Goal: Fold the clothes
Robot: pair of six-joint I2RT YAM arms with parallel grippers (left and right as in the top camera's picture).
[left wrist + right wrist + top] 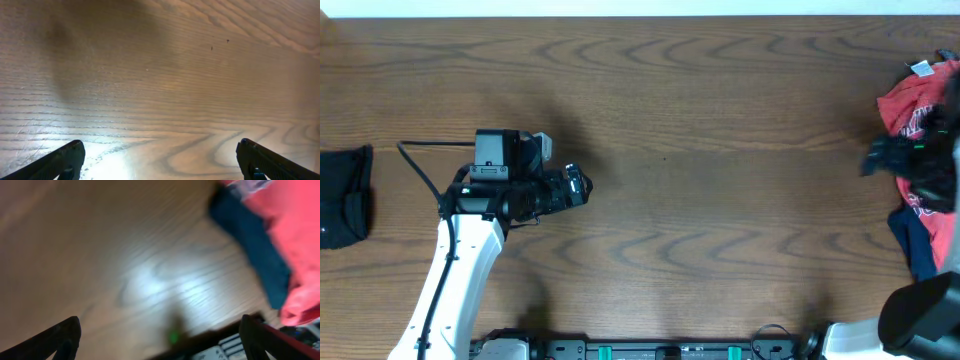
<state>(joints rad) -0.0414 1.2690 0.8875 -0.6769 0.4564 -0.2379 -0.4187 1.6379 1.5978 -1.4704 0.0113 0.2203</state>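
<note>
I should close my right gripper on the cloth (934,224) (272,201) just below the printed letters of the coral-red T-shirt, near the navy shirt.
The coral-red T-shirt (917,105) lies crumpled at the table's far right, its white neck label at the top. A navy shirt (923,240) lies bunched just below it. A small black garment (343,195) sits at the far left edge. My left gripper (577,187) is open and empty over bare wood left of centre; the left wrist view (160,162) shows only table. My right gripper (882,156) is blurred over the red shirt's left edge. In the right wrist view it (160,342) is open and empty, with red cloth (295,225) and navy cloth (252,242) at upper right.
The wooden table (720,150) spans the whole view. Its front edge and dark equipment (220,345) show at the bottom of the right wrist view. The right arm's base (920,315) stands at the lower right, the left arm's link (460,270) at the lower left.
</note>
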